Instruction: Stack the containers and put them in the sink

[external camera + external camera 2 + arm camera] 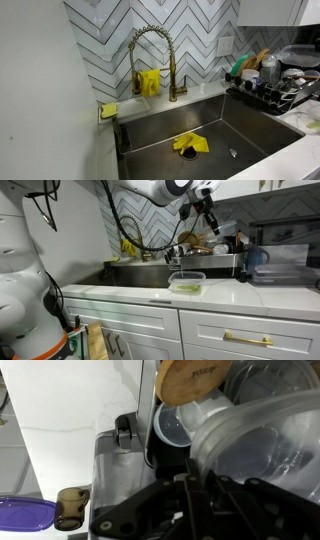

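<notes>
I will use my gripper to set the second clear container down on the white counter [308,116] close to the black dish rack.
A see-through container [187,280] with a green piece in it sits on the white counter in front of the sink [140,273]. My gripper [211,222] hangs over the black dish rack [215,250]. In the wrist view my gripper [190,488] is shut on the thin rim of a second clear container [262,430], which it holds up above the dishes in the rack. The steel sink [170,128] with its gold spring-neck faucet [150,45] also shows in an exterior view that does not show the arm.
A yellow cloth [190,143] lies on the sink floor and another yellow piece [108,110] on its left ledge. The rack [275,90] is crowded with dishes. A round wooden lid [190,378] and a white cup [178,425] lie close to the jaws, a purple lid well away from them.
</notes>
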### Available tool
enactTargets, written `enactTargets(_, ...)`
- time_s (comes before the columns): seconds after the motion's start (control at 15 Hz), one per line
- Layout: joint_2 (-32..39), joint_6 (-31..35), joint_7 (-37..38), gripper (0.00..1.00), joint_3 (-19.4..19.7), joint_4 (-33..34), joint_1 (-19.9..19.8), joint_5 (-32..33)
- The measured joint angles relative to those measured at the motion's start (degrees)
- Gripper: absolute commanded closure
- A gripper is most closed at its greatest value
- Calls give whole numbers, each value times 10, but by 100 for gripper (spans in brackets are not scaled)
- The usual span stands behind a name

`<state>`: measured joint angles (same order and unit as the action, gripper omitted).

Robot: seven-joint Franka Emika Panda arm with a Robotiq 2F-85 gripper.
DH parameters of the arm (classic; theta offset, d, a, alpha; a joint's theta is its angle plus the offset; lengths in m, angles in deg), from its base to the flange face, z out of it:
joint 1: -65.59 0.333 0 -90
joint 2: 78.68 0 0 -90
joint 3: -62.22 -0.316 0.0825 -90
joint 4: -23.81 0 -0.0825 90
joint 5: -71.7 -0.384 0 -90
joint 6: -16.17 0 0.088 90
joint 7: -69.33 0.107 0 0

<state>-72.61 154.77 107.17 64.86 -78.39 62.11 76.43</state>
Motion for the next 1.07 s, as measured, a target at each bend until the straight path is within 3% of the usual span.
enactTargets(0.33,-90,-15,-1,98,15,-52,-6,-9)
enactTargets(0.67,-211,-57,35,98,28,-164,-67,95)
enactTargets(1.07,-242,-12,35,98,44,-268,-119,99)
